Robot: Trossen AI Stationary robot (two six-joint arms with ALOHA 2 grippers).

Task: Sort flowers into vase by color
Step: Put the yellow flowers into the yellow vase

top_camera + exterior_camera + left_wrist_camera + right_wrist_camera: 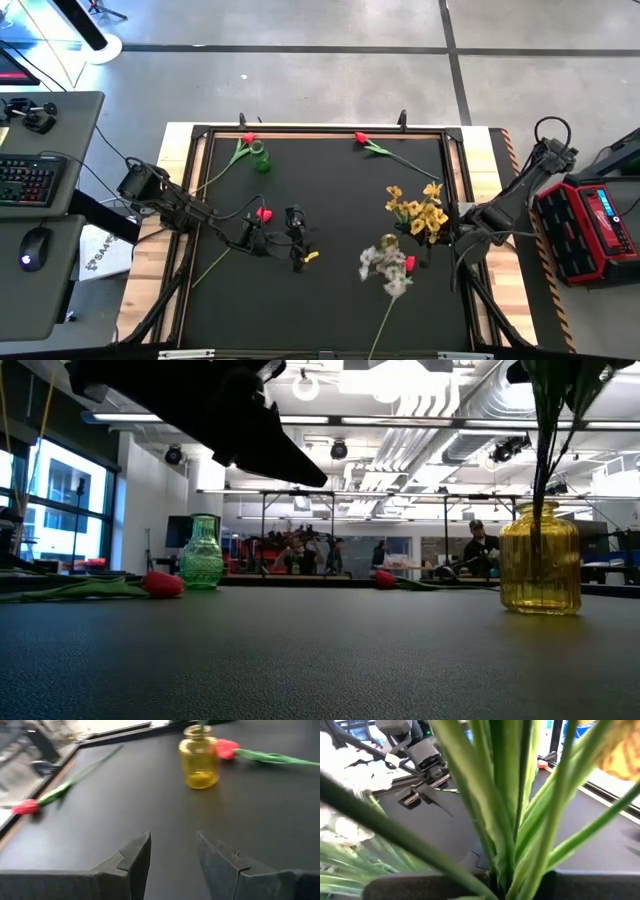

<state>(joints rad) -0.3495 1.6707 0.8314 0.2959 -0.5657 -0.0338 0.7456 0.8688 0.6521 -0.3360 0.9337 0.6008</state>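
Observation:
Next, my right gripper releases the yellow spray so it stands in the yellow vase (pixel 381 237) beside the red bloom near the white spray.
My left gripper (pixel 173 837) is open over the middle of the mat (pixel 298 240), touching nothing. One red tulip (pixel 263 213) lies beside that arm. Two more lie at the far edge (pixel 248 138) (pixel 362 138), the first next to the green vase (pixel 260 160). A fourth red bloom (pixel 410 263) shows near the yellow vase (pixel 540 565). The yellow spray (pixel 418 212) stands in the yellow vase, with my right gripper (pixel 455 232) at its stems. The white spray (pixel 385 262) shows just nearside of it, beside a red tulip with its stem running to the near edge. My right gripper is shut on the yellow spray's stem bundle (pixel 507 870), well above the vase mouth. The stems pass between the two fingers and fan out beyond them, hiding the place of contact. The lower stems (pixel 545 470) stand upright in the yellow vase.
The black mat (pixel 330 310) has a raised frame all round. Desks with a keyboard (pixel 30 180) and mouse stand left of the table, and a red unit (pixel 590 225) stands to its right. People sit far behind the table (pixel 480 545).

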